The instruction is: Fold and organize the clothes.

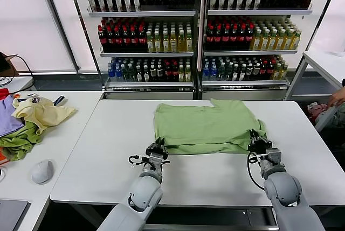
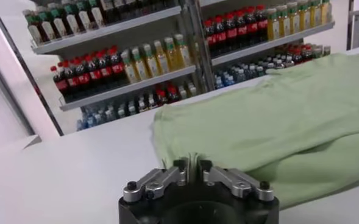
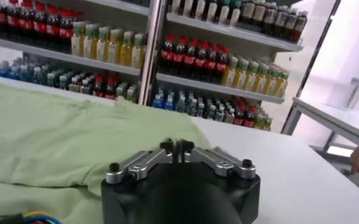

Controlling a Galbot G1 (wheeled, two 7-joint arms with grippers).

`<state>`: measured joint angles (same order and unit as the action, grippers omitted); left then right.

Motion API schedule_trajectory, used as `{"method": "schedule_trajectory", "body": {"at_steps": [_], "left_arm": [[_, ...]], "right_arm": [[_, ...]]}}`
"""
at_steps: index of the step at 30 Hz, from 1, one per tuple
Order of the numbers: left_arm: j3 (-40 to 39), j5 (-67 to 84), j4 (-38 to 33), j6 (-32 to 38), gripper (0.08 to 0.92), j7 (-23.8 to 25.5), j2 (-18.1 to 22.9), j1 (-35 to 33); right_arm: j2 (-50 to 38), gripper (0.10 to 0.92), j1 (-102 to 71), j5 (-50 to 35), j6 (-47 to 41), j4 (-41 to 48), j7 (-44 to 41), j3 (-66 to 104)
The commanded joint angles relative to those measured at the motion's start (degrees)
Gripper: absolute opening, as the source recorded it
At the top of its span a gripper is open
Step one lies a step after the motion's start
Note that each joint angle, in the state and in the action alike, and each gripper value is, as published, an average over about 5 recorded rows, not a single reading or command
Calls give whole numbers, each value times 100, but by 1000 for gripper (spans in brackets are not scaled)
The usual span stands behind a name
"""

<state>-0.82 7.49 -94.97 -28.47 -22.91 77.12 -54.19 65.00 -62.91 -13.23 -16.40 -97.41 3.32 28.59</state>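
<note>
The tee's lower layer sticks out past the folded edge at my left gripper, so I will open that gripper, take the tee's near corner (image 1: pixel 171 151) and drag the tee closer.
A plain light green tee (image 1: pixel 207 126) lies on the white table (image 1: pixel 108 161), its near part doubled over in a fold. My left gripper (image 1: pixel 157 147) is at the tee's near left corner, shut on a thin edge of the fabric (image 2: pixel 192 165). My right gripper (image 1: pixel 259 144) is at the near right corner, jaws shut at the tee's edge (image 3: pixel 177 146). The tee fills much of the left wrist view (image 2: pixel 277 122) and the right wrist view (image 3: pixel 57 134). No shirt with buttons or a red-and-white print shows.
A side table on the left holds a pile of yellow (image 1: pixel 40 113), green (image 1: pixel 19 142) and purple cloth, and a computer mouse (image 1: pixel 42 172). Shelves of bottles (image 1: pixel 199 32) stand behind the table. A person's hand (image 1: pixel 337 97) shows at the right edge.
</note>
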Motion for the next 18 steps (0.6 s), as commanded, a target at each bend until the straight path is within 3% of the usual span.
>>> {"method": "schedule_trajectory", "body": {"at_steps": [1, 13, 18], "left_arm": [[123, -29, -481, -31, 397, -50, -103, -376], [261, 638, -320, -123, 742, -62, -116, -317], [209, 831, -152, -233, 818, -65, -103, -115]], "right_arm": [[3, 444, -321, -36, 167, -303, 33, 243], [111, 777, -739, -730, -234, -554, 178, 885], [84, 820, -540, -981, -773, -123, 163, 701]]}}
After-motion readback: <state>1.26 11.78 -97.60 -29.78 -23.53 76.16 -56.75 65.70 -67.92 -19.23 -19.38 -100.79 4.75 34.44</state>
